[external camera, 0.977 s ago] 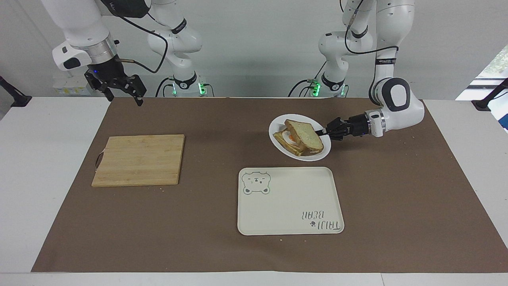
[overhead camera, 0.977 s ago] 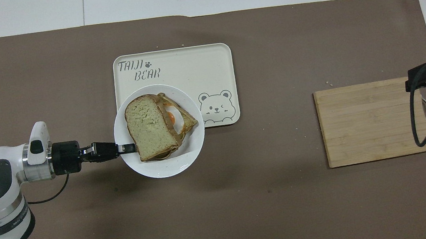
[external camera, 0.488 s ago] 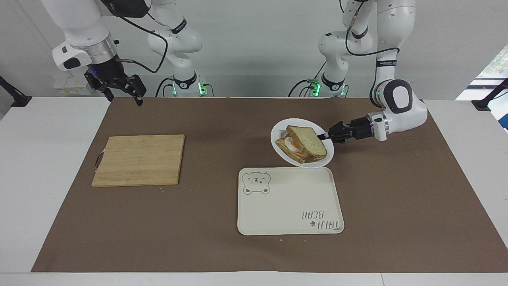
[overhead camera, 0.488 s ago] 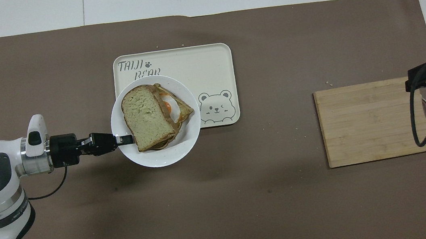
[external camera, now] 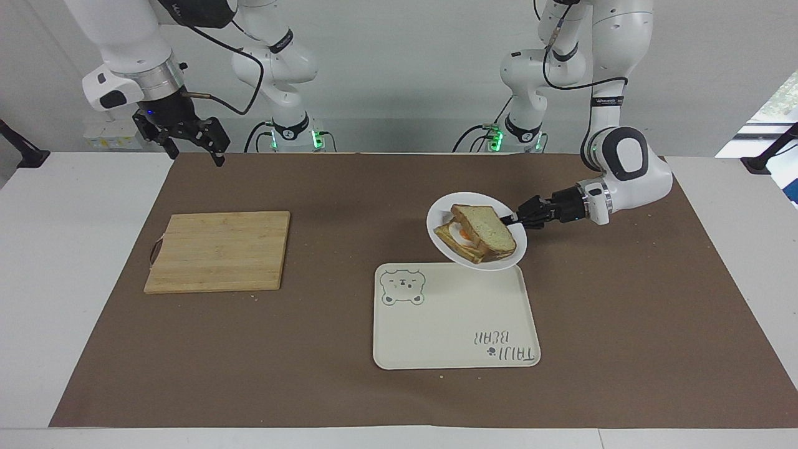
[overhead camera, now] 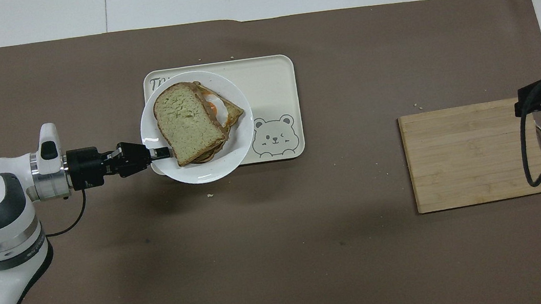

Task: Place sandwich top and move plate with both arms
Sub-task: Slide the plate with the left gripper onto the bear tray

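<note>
Next, my left gripper lets go of the small white plate on the middle of the cream tray (overhead camera: 220, 106), beside the bear drawing.
The small white plate (external camera: 439, 218) (overhead camera: 211, 170) hangs tilted in the air over the part of the cream tray (external camera: 455, 318) (overhead camera: 269, 82) toward the left arm's end. My left gripper (external camera: 510, 219) (overhead camera: 159, 153) is shut on the plate's rim, reaching in level from the side. On the plate the sandwich top (external camera: 487, 228) (overhead camera: 187, 123), pale bread with brown crust, lies on the toast with fried egg (external camera: 462, 236) (overhead camera: 225, 111), which sticks out from under it. My right gripper (external camera: 196, 156) waits open and raised over the mat's corner by the cutting board, holding nothing.
A bamboo cutting board (external camera: 218, 249) (overhead camera: 474, 152) lies toward the right arm's end of the brown mat. The tray carries a bear drawing (external camera: 403, 288) (overhead camera: 274, 137). A crumb (overhead camera: 210, 195) lies on the mat next to the tray.
The left gripper has carried the plate with the sandwich away from the robots, from over the mat to over the tray. The right arm has stayed still.
</note>
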Motion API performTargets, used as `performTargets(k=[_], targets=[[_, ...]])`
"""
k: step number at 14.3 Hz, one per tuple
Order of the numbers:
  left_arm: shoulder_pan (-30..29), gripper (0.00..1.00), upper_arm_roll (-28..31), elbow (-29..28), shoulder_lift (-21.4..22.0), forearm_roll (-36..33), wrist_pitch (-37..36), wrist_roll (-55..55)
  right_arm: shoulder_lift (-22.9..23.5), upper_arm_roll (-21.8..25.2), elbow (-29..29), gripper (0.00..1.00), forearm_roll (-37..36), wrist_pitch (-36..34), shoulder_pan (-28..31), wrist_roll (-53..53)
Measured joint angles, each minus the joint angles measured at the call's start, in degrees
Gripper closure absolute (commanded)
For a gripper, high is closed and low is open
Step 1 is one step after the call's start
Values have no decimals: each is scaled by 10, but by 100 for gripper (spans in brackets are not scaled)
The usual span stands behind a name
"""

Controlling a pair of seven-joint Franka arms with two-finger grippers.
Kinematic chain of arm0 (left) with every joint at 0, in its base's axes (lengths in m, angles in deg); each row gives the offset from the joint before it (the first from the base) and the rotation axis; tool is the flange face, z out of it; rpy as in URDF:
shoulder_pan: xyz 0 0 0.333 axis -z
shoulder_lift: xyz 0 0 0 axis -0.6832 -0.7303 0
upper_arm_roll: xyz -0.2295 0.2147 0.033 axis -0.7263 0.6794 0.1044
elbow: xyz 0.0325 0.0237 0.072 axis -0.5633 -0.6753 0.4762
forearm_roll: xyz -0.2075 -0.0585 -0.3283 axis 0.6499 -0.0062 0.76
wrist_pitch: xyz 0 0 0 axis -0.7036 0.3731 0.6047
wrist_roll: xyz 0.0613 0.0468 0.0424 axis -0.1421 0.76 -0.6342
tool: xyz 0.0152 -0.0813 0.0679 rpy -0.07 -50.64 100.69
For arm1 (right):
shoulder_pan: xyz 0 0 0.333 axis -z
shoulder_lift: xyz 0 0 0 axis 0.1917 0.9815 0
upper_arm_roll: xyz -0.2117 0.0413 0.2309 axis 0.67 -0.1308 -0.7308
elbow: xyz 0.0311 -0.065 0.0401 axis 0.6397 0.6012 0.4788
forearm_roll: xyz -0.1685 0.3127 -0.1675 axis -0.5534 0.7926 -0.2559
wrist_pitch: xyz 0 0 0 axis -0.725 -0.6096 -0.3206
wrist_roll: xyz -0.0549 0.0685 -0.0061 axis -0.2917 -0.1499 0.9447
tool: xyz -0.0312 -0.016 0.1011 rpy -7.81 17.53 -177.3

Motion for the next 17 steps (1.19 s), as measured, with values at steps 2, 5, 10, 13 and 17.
performTargets(k=[2, 5, 10, 13, 17], targets=[[18, 100, -5, 23, -16, 0, 32, 26, 0, 0, 0, 0, 0, 0, 0, 0], [22, 100, -6, 56, -36, -1, 38, 47, 0, 0, 0, 0, 0, 0, 0, 0], [22, 100, -20, 86, -63, -1, 53, 59, 0, 0, 0, 0, 0, 0, 0, 0], [22, 100, -36, 104, -76, -7, 67, 70, 0, 0, 0, 0, 0, 0, 0, 0], [22, 100, -43, 138, -117, -19, 81, 72, 0, 0, 0, 0, 0, 0, 0, 0]])
